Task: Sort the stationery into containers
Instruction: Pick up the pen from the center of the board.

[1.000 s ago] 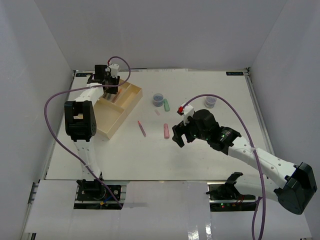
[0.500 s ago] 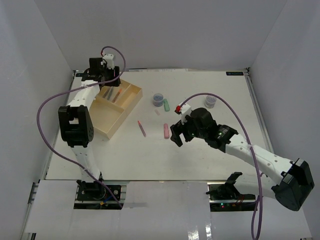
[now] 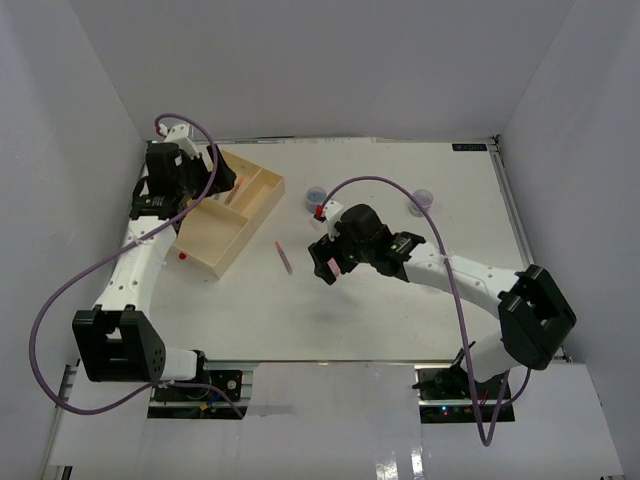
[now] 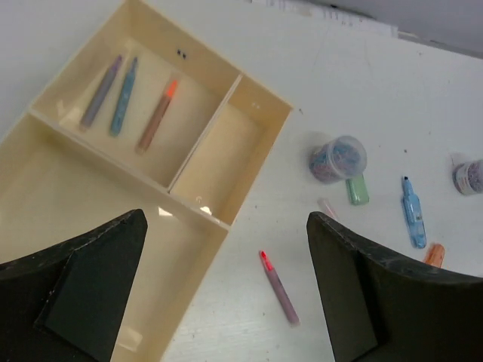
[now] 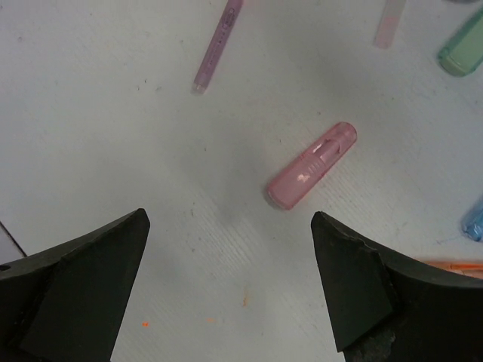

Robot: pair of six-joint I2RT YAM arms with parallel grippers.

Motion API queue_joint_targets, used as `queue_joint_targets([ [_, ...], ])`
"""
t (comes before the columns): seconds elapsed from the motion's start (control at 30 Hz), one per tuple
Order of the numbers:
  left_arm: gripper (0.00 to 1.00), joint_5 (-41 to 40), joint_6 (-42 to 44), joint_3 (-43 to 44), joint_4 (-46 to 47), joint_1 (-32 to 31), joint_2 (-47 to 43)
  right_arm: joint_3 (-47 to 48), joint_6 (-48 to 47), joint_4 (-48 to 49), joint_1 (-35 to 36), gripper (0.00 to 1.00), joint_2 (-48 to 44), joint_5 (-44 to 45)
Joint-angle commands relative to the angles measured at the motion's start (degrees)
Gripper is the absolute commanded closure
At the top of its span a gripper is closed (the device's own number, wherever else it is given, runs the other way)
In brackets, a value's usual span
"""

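Observation:
A thin pink pen is lying beside the cream tray. My left gripper needs to go there next and close on the middle of its body (image 3: 284, 257) (image 4: 278, 289).
The cream tray (image 4: 228, 225) lies below my left gripper (image 4: 225, 230), which is open and empty above its far end. A grey pen (image 4: 100, 92), a blue pen (image 4: 124, 96) and an orange pen (image 4: 157, 115) lie in its far compartment. On the table are a thin pink pen (image 4: 279, 286), a jar (image 4: 337, 157), a green marker (image 4: 357, 189), a blue marker (image 4: 411, 212) and a second jar (image 4: 469, 176). My right gripper (image 5: 230, 222) hangs open over the table, with a chunky pink marker (image 5: 311, 166) just ahead of its fingers.
In the top view the tray (image 3: 245, 240) sits at the far left, with my left gripper (image 3: 215, 178) at its far end. My right gripper (image 3: 327, 260) hovers mid-table, to the right of the pink pen (image 3: 284, 257). An orange marker (image 4: 434, 254) lies near the blue one.
My left gripper has opened and drawn back left from the tray's far compartment. The right arm has swung left, over the spot where the pink marker lies.

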Motion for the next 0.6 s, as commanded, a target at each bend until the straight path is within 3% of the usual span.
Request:
queue_joint_targets([
  [0.0, 0.02, -1.4, -5.7, -6.6, -1.3, 0.2, -5.0, 5.0, -0.8, 3.8, 2.2, 0.05, 4.6, 1.9],
  [0.33, 0.02, 3.1, -7.9, -15.6, -1.3, -3.7, -11.5, 12.1, 1.7, 5.8, 6.8, 0.00, 18.5, 8.7],
  [0.57, 0.02, 3.3, -15.0, -18.1, -3.3, -10.0, -12.2, 8.7, 4.3, 5.8, 6.8, 0.00, 14.7, 13.1],
])
